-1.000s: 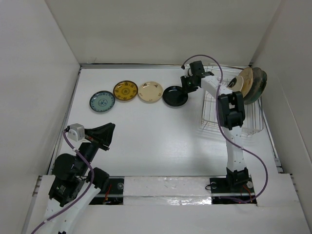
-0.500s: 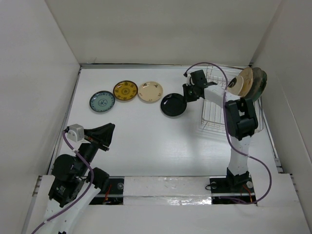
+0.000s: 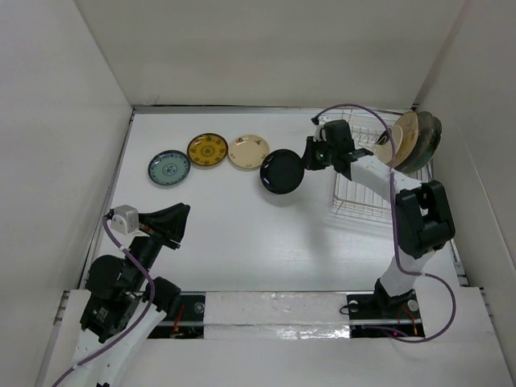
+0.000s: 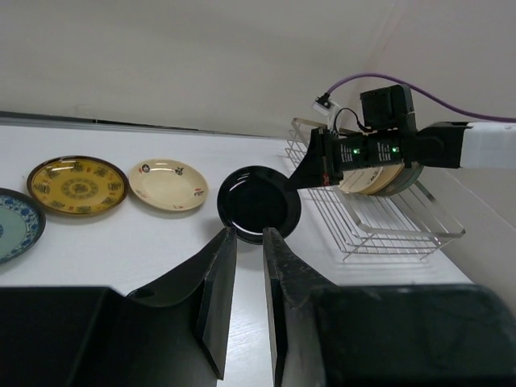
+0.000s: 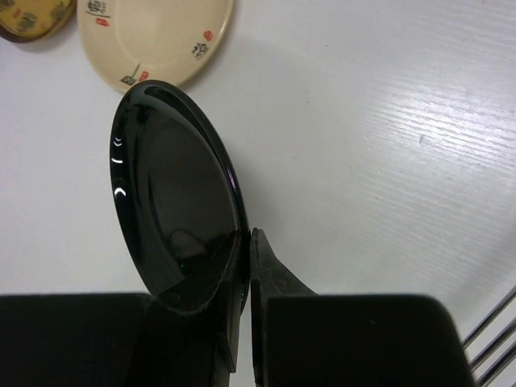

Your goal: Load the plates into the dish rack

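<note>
The black plate will go down upright in the dish rack (image 3: 384,139), against the small pale plate, from my right gripper.
My right gripper (image 3: 310,156) is shut on the rim of the black plate (image 3: 281,171) and holds it tilted above the table, left of the white wire dish rack (image 3: 361,193). In the right wrist view, the black plate (image 5: 173,205) is left of centre, pinched between the fingers (image 5: 270,270). The cream plate (image 3: 248,151), yellow-patterned plate (image 3: 207,149) and teal plate (image 3: 168,168) lie in a row on the table. Large tan and grey plates (image 3: 413,139) stand in the rack's far right end. My left gripper (image 3: 176,222) hangs high at the near left, empty, its fingers (image 4: 216,282) a narrow gap apart.
White walls enclose the table on the left, back and right. The rack (image 4: 379,218) stands against the right wall. The right arm's purple cable (image 3: 363,113) loops over the rack.
The right gripper has lifted the black plate off the table and tilted it up, carrying it slightly left and nearer. The right arm's elbow swung right. The left arm has not moved.
</note>
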